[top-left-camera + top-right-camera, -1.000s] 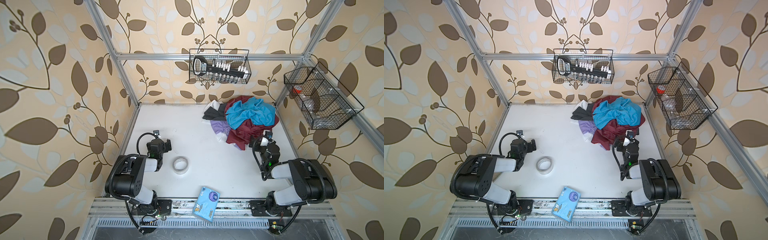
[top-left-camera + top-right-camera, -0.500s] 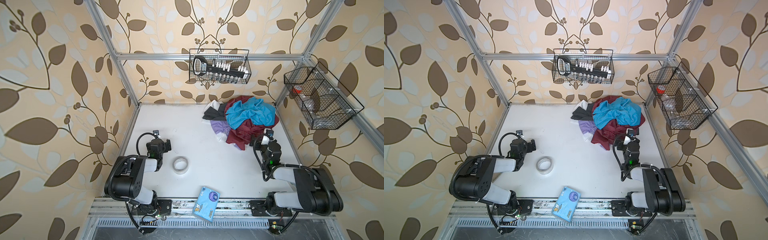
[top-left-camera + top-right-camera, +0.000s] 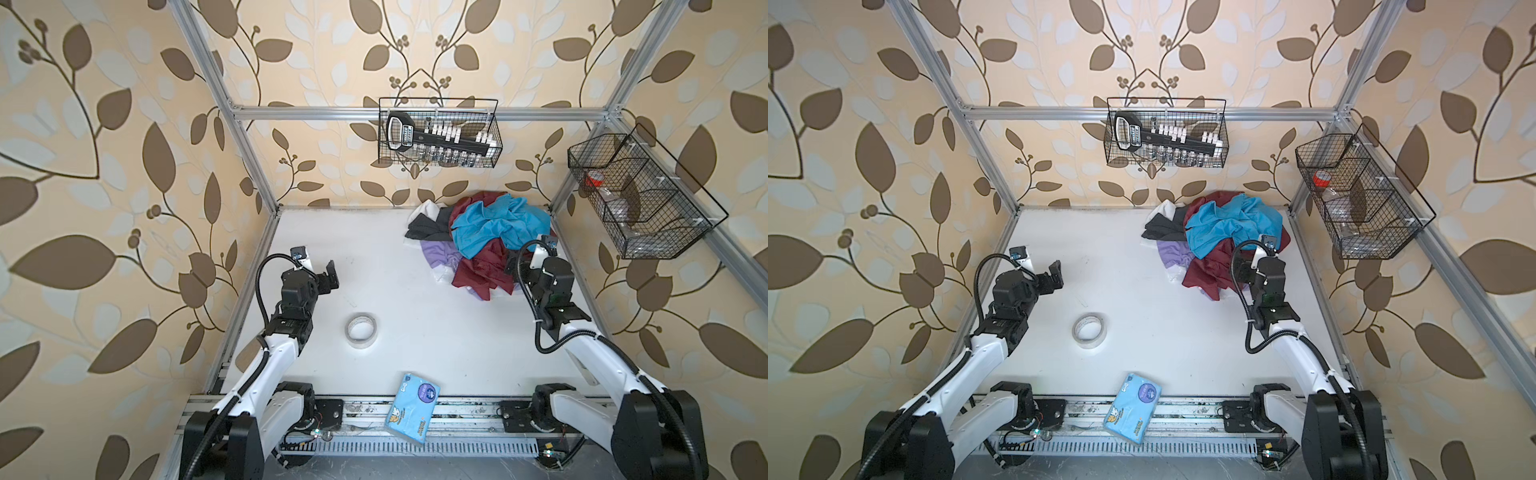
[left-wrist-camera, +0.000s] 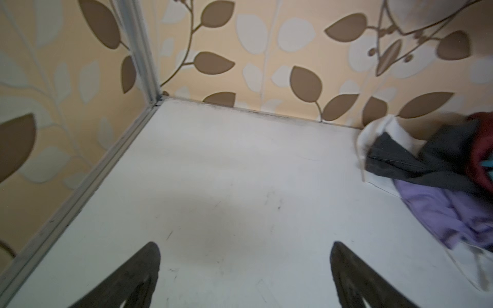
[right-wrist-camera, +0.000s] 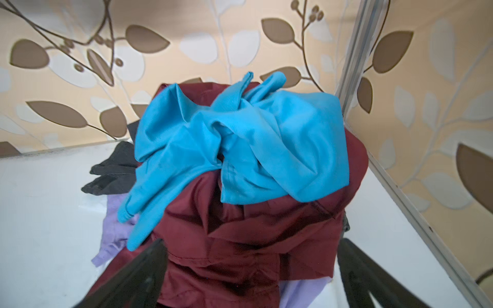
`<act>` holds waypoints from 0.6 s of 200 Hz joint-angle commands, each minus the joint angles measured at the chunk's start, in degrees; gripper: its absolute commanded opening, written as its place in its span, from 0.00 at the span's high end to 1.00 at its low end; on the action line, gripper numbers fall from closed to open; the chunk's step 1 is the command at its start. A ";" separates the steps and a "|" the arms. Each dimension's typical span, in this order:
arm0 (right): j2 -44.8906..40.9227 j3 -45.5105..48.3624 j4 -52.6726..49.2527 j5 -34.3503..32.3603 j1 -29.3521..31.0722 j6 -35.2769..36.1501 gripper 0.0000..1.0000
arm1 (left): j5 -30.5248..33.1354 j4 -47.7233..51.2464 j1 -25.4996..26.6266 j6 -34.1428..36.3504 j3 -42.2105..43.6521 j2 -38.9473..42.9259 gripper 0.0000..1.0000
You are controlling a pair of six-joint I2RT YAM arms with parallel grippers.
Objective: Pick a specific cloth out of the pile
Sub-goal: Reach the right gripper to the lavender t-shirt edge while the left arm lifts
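I need to next use my right gripper to grab the exposed part of the lavender cloth (image 3: 449, 257) (image 5: 112, 239), just below the dark grey piece and next to the maroon garment.
The pile (image 3: 484, 241) (image 3: 1219, 239) lies at the back right corner of the white table. A bright blue garment (image 5: 240, 144) tops it, over a maroon one (image 5: 240, 240), with dark grey (image 4: 426, 160) and white pieces at its left. The cloth (image 3: 436, 254) (image 3: 1172, 253) (image 4: 442, 213) (image 5: 113, 226) is lavender and mostly buried, showing at the pile's front left edge. My right gripper (image 5: 252, 242) (image 3: 515, 272) is open, its fingers either side of the maroon garment's front edge. My left gripper (image 4: 245, 244) (image 3: 330, 276) hangs open over bare table, well left of the pile.
A tape roll (image 3: 361, 329) lies mid-table. A blue tissue pack (image 3: 412, 409) rests on the front rail. Wire baskets hang on the back wall (image 3: 438, 133) and the right frame (image 3: 636, 199). Metal frame posts and wallpapered walls close in the table.
The right arm has lifted, its open gripper still at the pile's front. The left arm has also lifted a little.
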State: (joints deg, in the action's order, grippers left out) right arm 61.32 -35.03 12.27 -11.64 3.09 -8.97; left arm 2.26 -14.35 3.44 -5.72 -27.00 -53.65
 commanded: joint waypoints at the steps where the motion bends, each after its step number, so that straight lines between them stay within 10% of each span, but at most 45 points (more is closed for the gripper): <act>1: -2.15 -5.11 -12.94 -1.79 2.41 -0.79 0.01 | -16.54 5.65 2.79 1.70 -3.33 -0.23 0.01; 54: 3.66 -17.25 -24.80 -2.17 15.59 -0.90 0.00 | -41.49 6.03 5.56 2.76 -6.53 -1.81 0.01; 120: 27.38 -33.97 -29.37 6.44 23.43 1.14 0.16 | -52.68 6.51 7.33 5.14 -7.37 -2.17 0.01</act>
State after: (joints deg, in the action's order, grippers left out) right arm 82.46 -64.01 -13.19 -10.41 26.28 -8.38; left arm -43.64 -7.07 10.20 -2.72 -31.79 -56.10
